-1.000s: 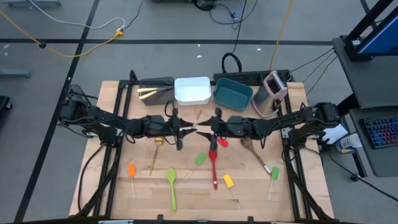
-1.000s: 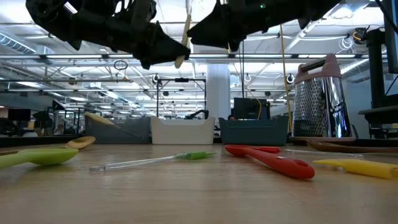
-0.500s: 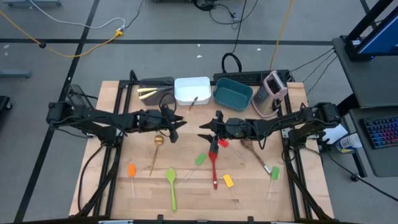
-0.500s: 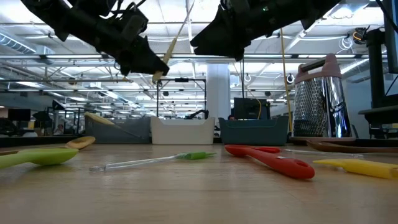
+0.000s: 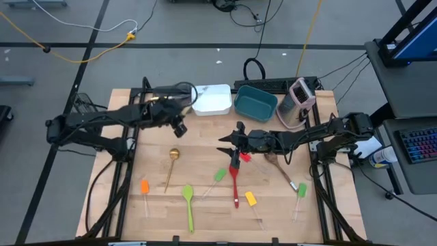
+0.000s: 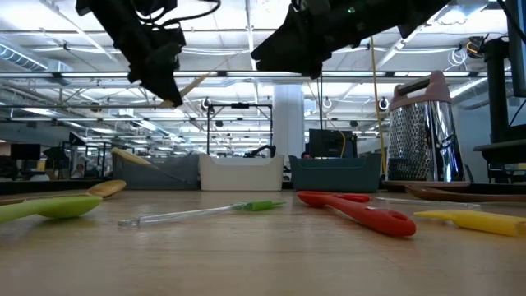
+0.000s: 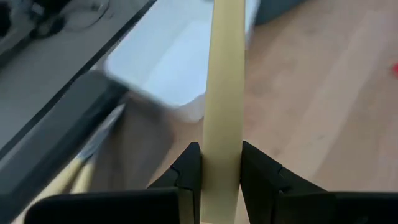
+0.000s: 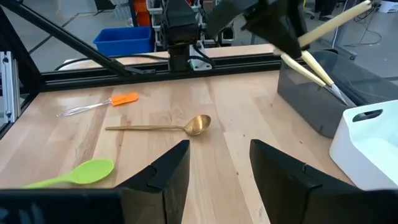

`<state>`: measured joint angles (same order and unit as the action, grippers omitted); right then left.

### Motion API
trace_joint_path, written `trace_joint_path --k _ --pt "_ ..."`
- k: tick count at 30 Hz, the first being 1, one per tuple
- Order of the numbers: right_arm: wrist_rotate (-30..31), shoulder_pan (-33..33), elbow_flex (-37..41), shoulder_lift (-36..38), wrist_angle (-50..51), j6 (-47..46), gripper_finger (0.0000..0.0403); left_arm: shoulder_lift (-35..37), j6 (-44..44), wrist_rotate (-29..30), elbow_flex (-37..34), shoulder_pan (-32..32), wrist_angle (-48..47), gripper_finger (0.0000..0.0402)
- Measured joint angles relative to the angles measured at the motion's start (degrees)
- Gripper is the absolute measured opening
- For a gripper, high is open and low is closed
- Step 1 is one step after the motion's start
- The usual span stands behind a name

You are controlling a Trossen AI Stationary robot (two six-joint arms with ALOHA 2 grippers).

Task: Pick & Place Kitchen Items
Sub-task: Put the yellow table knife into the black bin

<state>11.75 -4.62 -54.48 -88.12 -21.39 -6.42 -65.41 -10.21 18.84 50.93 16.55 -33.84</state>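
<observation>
The cream-handled knife will go down in the black tub (image 5: 177,104) (image 7: 127,146) next to the white tub, set there by my left gripper.
My left gripper (image 5: 179,120) hangs over the table's far left, by the black tub (image 5: 169,97) and the white tub (image 5: 213,100). It is shut on a cream-handled knife (image 7: 224,74), which also shows in the low view (image 6: 197,82) and the right wrist view (image 8: 336,18). My right gripper (image 5: 227,143) (image 8: 217,168) stands open above the table's middle, with nothing between its fingers. Other utensils lie flat on the table: a gold spoon (image 5: 173,154), an orange spatula (image 5: 145,187), a green spoon (image 5: 188,198) and a red spoon (image 5: 235,182). My left gripper pinches the knife's cream handle (image 7: 222,155) between its two fingers (image 7: 189,168). The knife lies across the fingers, at an angle to them. The fingers slant down from the table's left side. The knife is lifted clear, over the tubs' edges.
The black tub holds other cream-handled knives (image 8: 311,67). A teal tub (image 5: 255,102) and a pink-and-grey grater (image 5: 300,96) stand at the back right. A green spatula (image 5: 219,175), a yellow spatula (image 5: 250,199), a wooden spoon (image 5: 274,161) and another green spatula (image 5: 301,190) lie in the near half.
My left gripper has drawn away from my right gripper at the table's middle, going level toward the far left, to the tubs. It has tipped downward. The knife has gone with it, from nearly upright to slanting.
</observation>
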Motion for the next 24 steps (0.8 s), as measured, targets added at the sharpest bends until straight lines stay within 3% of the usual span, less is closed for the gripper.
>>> trace_joint_path --k 20,24 --pt "0.00 0.00 0.00 0.00 -0.68 0.02 0.0157 -1.86 -6.81 -0.91 2.85 18.76 -21.30 0.0069" --pt "0.03 0.11 0.00 0.00 -1.19 0.23 0.0156 -4.82 -5.77 -5.81 2.88 20.18 -23.55 0.0069"
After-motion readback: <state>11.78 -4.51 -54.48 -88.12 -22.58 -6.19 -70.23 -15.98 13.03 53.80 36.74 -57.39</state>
